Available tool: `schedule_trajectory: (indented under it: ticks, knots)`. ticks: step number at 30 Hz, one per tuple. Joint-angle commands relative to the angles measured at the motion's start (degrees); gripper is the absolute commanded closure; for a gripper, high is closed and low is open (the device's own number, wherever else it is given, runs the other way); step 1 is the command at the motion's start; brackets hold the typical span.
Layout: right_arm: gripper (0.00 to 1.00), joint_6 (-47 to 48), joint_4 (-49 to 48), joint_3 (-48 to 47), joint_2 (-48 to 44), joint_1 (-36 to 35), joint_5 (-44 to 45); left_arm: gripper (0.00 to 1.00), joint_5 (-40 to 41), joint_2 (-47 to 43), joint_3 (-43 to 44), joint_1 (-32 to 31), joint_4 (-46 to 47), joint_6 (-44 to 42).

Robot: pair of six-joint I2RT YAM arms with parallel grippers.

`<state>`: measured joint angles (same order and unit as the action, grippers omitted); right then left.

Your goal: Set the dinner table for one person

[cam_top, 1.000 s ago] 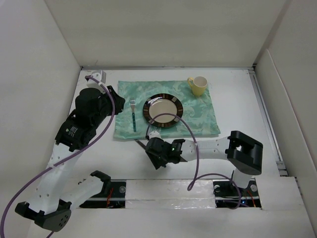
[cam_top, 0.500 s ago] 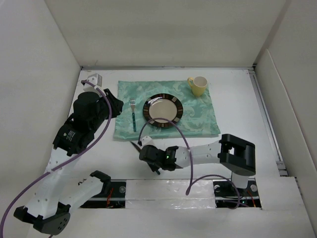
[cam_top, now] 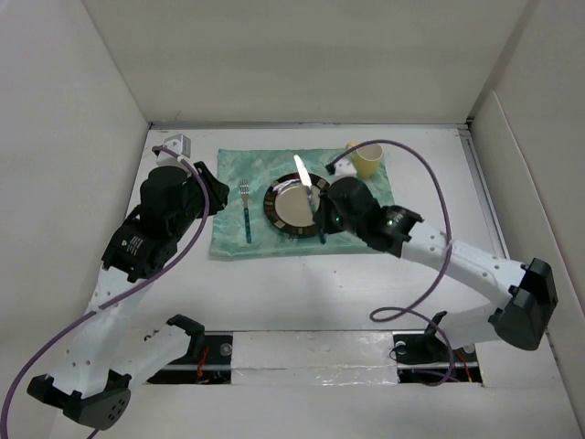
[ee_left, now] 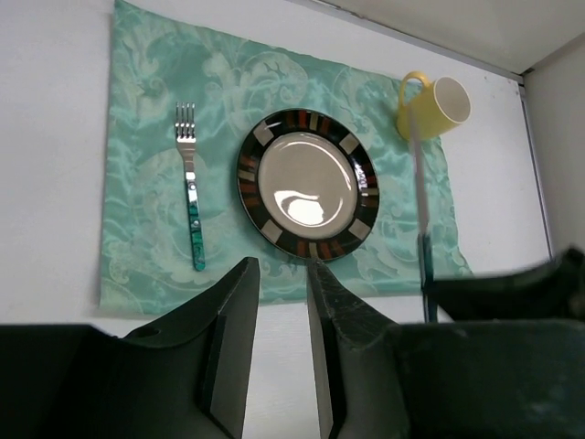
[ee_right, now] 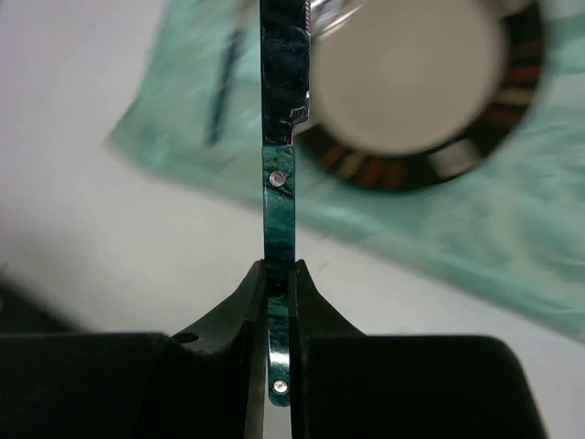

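Next, I set the knife down with my right gripper on the mint-green placemat (cam_top: 357, 197) beside the plate, just in front of the yellow mug.
My right gripper (cam_top: 325, 218) is shut on the green handle of a knife (cam_top: 303, 174) and holds it raised over the right edge of the dark-rimmed plate (cam_top: 291, 203), blade pointing away. In the right wrist view the knife (ee_right: 279, 183) stands up between my closed fingers (ee_right: 279, 267). The plate sits on the mint-green placemat (cam_top: 366, 224) on the white dinner table (cam_top: 274, 293). A green-handled fork (cam_top: 246, 212) lies left of the plate. A yellow mug (cam_top: 366, 158) stands at the mat's far right corner. My left gripper (ee_left: 281, 265) is open and empty, hovering left of the mat.
A small grey camera (cam_top: 178, 144) sits on the left arm's wrist. White upright panels enclose the table on the left, back and right. The right arm's purple cable (cam_top: 439, 197) arcs over the mat's right side.
My right arm has swung from the table's near side, in front of the mat, up and back over the plate, carrying the knife off the table. The left arm has barely moved.
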<state>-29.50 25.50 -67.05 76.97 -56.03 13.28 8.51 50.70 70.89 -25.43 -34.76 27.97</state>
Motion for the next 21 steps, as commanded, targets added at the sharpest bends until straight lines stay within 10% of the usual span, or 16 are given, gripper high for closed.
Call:
schedule_trajectory:
  ticks: [1,9,21]
  knots:
    - [1.00,3.74,-0.45,-0.27,4.49,9.59,1.76,0.75,-2.10,0.28,0.04,-0.23,4.00,0.25]
    - [1.00,9.54,-3.18,-7.73,19.78,28.23,-4.92,0.74,-0.78,-0.86,-0.40,-0.23,3.04,-0.28]
    - [1.00,12.10,0.51,-17.23,36.66,33.27,-6.08,0.73,0.36,-2.36,-2.60,-0.23,2.24,-0.02]
